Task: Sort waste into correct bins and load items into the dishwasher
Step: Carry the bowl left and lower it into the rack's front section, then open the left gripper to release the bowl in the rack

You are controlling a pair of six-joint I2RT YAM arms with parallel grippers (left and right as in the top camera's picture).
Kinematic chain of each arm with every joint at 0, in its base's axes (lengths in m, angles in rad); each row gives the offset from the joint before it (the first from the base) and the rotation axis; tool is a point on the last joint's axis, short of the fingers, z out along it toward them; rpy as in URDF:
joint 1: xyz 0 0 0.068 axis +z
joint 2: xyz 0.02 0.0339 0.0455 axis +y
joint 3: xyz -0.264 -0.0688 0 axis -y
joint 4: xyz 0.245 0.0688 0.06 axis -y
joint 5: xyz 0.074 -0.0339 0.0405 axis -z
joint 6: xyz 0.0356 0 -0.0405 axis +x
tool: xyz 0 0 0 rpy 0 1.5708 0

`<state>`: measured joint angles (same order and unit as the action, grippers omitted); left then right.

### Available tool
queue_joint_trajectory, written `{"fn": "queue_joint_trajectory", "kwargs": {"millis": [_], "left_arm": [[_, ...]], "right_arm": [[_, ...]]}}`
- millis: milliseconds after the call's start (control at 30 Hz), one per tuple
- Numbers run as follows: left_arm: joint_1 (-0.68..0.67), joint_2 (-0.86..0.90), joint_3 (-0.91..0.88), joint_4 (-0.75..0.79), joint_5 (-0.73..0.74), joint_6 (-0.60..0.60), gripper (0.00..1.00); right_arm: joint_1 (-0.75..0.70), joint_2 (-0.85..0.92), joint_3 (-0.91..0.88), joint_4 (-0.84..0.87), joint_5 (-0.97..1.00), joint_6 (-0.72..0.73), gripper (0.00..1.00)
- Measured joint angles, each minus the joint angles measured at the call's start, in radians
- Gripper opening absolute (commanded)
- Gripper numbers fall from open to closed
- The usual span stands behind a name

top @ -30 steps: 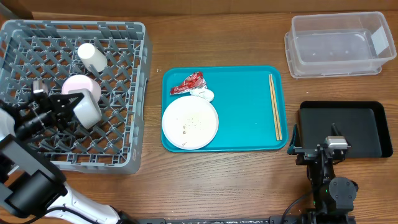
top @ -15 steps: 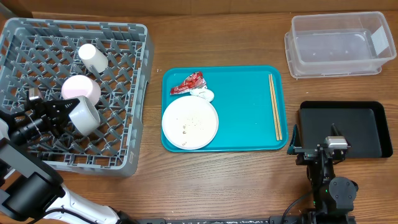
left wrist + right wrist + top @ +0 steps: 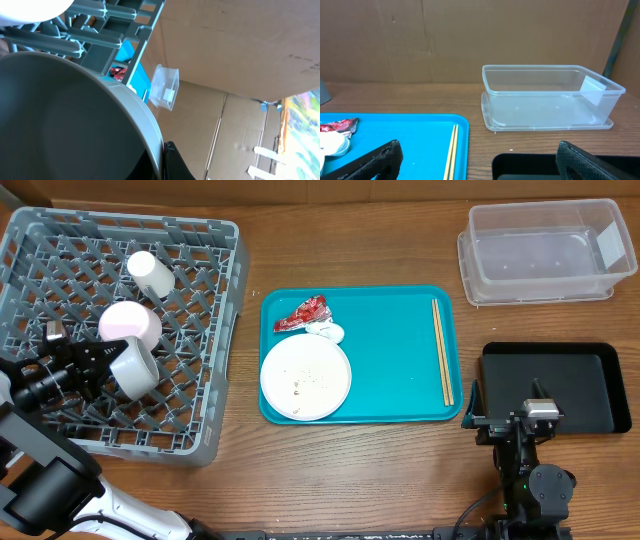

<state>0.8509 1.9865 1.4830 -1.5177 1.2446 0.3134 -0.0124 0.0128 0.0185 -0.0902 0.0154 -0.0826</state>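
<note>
Next, I release the pale bowl from my left gripper between the second bowl and the rack's near side [image 3: 109, 404].
My left gripper [image 3: 108, 366] is shut on the rim of a pale bowl [image 3: 134, 367], holding it tilted over the grid floor of the grey dishwasher rack [image 3: 215, 330]. In the left wrist view the bowl [image 3: 65, 120] fills the lower left of the frame, with two black fingers [image 3: 174, 162] pinching its rim. A second bowl [image 3: 130, 323] and a white cup [image 3: 150, 272] lie in the rack. The teal tray [image 3: 395, 350] carries the red wrapper [image 3: 302, 313], the white scrap [image 3: 327, 332], the plate [image 3: 305, 377] with crumbs and the chopsticks [image 3: 441, 365]. My right gripper [image 3: 516, 408] stands open at the black tray's [image 3: 580, 385] near left corner.
The clear tub [image 3: 545, 250] sits at the far right, behind the black tray. In the right wrist view, the chopsticks [image 3: 451, 152], the clear tub [image 3: 545, 97] and the black tray's corner [image 3: 530, 165] lie ahead of the open right gripper [image 3: 479, 169]. Brown cardboard walls stand behind the table.
My left gripper has carried the bowl a little toward the rack's near side and lower. It has held still for the last half second. The right arm has not moved.
</note>
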Motion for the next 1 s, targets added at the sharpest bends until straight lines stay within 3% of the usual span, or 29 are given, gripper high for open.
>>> {"fn": "queue_joint_trajectory", "kwargs": {"millis": [767, 933, 1000], "left_arm": [[0.034, 0.002, 0.009, 0.020, -0.033, -0.008, 0.05], [0.040, 0.002, 0.013, 0.092, -0.045, -0.092, 0.20], [0.053, 0.002, 0.021, 0.103, -0.074, -0.129, 0.39]], "right_arm": [[0.000, 0.000, 0.000, 0.000, 0.000, 0.000, 1.00], [0.000, 0.000, 0.000, 0.000, 0.000, 0.000, 1.00], [0.000, 0.000, 0.000, 0.000, 0.000, 0.000, 1.00]]}}
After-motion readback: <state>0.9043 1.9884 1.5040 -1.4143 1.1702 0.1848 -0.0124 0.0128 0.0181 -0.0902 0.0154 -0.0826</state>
